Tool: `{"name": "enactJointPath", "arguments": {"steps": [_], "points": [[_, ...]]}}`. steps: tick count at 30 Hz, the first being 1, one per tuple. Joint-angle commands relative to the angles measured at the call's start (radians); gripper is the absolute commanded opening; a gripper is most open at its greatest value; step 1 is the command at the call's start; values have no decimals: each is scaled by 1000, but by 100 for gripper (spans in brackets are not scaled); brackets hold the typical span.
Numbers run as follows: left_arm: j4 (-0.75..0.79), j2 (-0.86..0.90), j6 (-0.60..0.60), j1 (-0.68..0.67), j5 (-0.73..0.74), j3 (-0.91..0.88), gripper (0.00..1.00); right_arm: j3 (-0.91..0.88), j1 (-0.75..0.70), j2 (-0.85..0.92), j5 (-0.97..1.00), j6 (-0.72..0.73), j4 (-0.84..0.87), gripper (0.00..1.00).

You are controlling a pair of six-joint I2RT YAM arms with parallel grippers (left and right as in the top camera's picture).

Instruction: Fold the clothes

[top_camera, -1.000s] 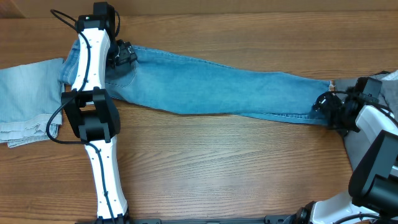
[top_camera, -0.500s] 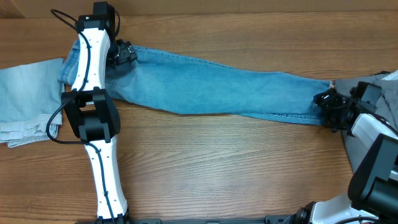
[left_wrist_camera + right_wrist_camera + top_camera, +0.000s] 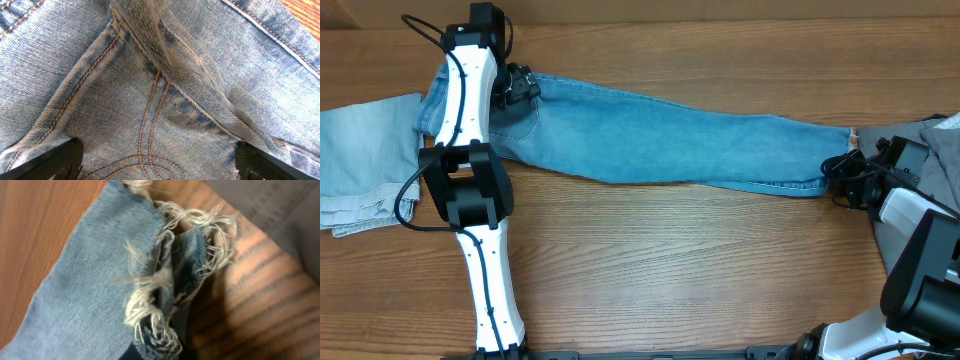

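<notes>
I need to release the frayed hem on the jeans' upper legs [image 3: 587,137] with my right gripper, just below the stitched pocket.
The light-blue jeans [image 3: 670,145] lie stretched across the table, waist at the upper left and leg ends at the right. My left gripper [image 3: 516,88] hovers over the seat by a stitched pocket [image 3: 150,110]. It is open, with its black fingertips [image 3: 62,161] wide apart on either side of the orange stitching and nothing between them. My right gripper [image 3: 844,172] is at the leg's end, shut on the frayed hem [image 3: 160,325], which bunches up with white threads at the bottom of the right wrist view. Its jaws are almost hidden under the cloth.
A folded paler denim piece [image 3: 365,165] lies at the table's left edge. Grey trousers [image 3: 942,140] sit at the far right, just behind the right gripper, and show as grey cloth [image 3: 280,210]. Bare wood table [image 3: 670,270] fills the front half.
The right gripper has closed from wide open onto the frayed hem and shifted slightly to the front and left. The left arm and the jeans' waist have not moved.
</notes>
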Motion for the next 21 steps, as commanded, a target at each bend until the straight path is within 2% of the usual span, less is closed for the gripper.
{"name": "enactJointPath", "arguments": {"steps": [1,6,9,11,12,14,16,20,21], "points": [[-19,-4,14,-9,-1,26,97,-5,-29,10,-15,-54,27,4],[-102,-5,14,-24,29,215,93,12,-108,9,-15,-213,26,4],[-178,-5,14,-47,28,363,93,35,-166,9,-85,-266,16,4],[-202,-5,13,-61,29,389,92,36,-172,9,-93,-299,11,4],[-212,-5,13,-66,27,386,88,36,-171,9,-93,-318,6,4],[-214,-4,10,-71,19,359,77,55,-164,9,-93,-352,-41,4],[-214,-4,10,-69,19,328,46,109,-153,9,-93,-394,-134,4],[-217,-4,10,-57,21,237,9,299,-143,9,-87,-418,-345,4],[-206,-4,10,-57,21,189,4,389,-141,9,-80,-433,-423,4]]}}
